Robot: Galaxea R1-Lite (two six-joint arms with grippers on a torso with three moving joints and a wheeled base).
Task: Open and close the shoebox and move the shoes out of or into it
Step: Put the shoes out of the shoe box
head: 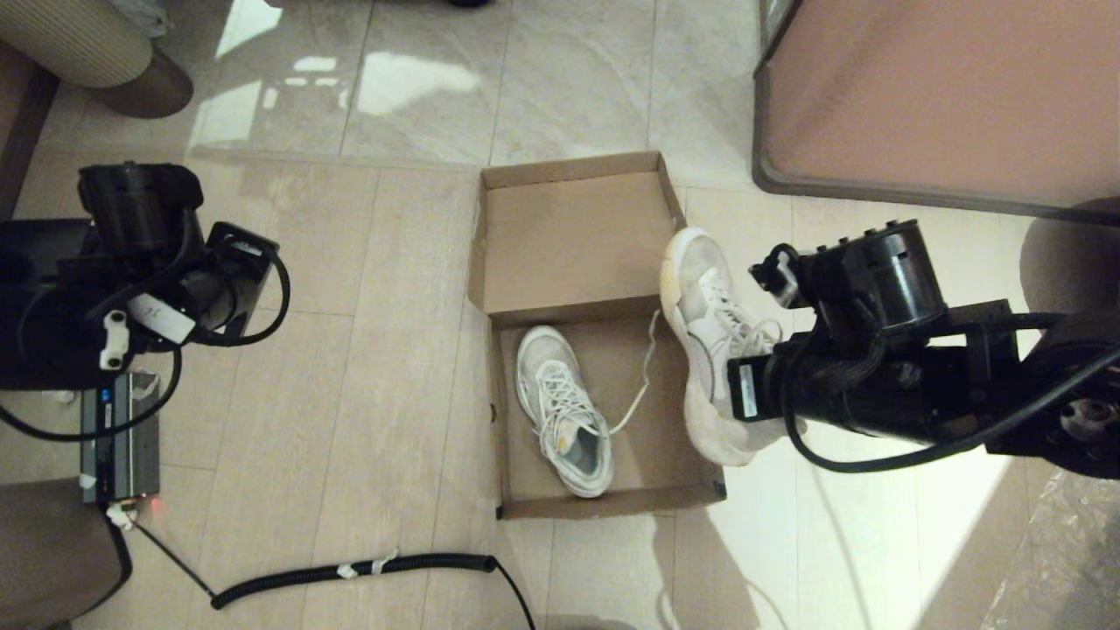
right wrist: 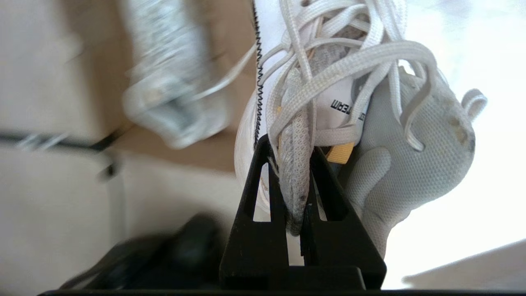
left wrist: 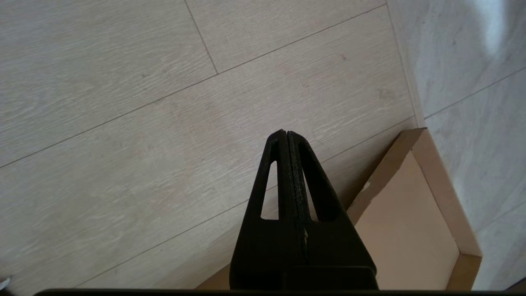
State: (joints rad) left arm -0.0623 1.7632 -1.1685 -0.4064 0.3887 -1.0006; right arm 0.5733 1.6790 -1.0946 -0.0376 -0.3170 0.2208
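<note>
Next, my right gripper lets go of the white sneaker on the floor (head: pixel 826 350) between the shoebox and the pinkish-brown block's near edge.
The brown cardboard shoebox (head: pixel 674 411) lies open on the floor, its lid (head: pixel 573 236) folded back on the far side. One white mesh sneaker (head: pixel 564 411) rests inside on the left half. The other white sneaker (head: pixel 709 341) hangs over the box's right wall, a loose lace from the first sneaker reaching toward it. My right gripper (right wrist: pixel 292 150) is shut on that sneaker's collar edge (right wrist: pixel 294 164), among the laces. My left gripper (left wrist: pixel 286 133) is shut and holds nothing, above the floor beside the lid's corner (left wrist: pixel 411 213).
A large pinkish-brown block with a dark rim (head: pixel 936 96) stands at the far right. A grey electronic unit (head: pixel 118 437) and a black corrugated hose (head: pixel 350 573) lie on the floor at the near left. Sofa parts (head: pixel 79 44) sit far left.
</note>
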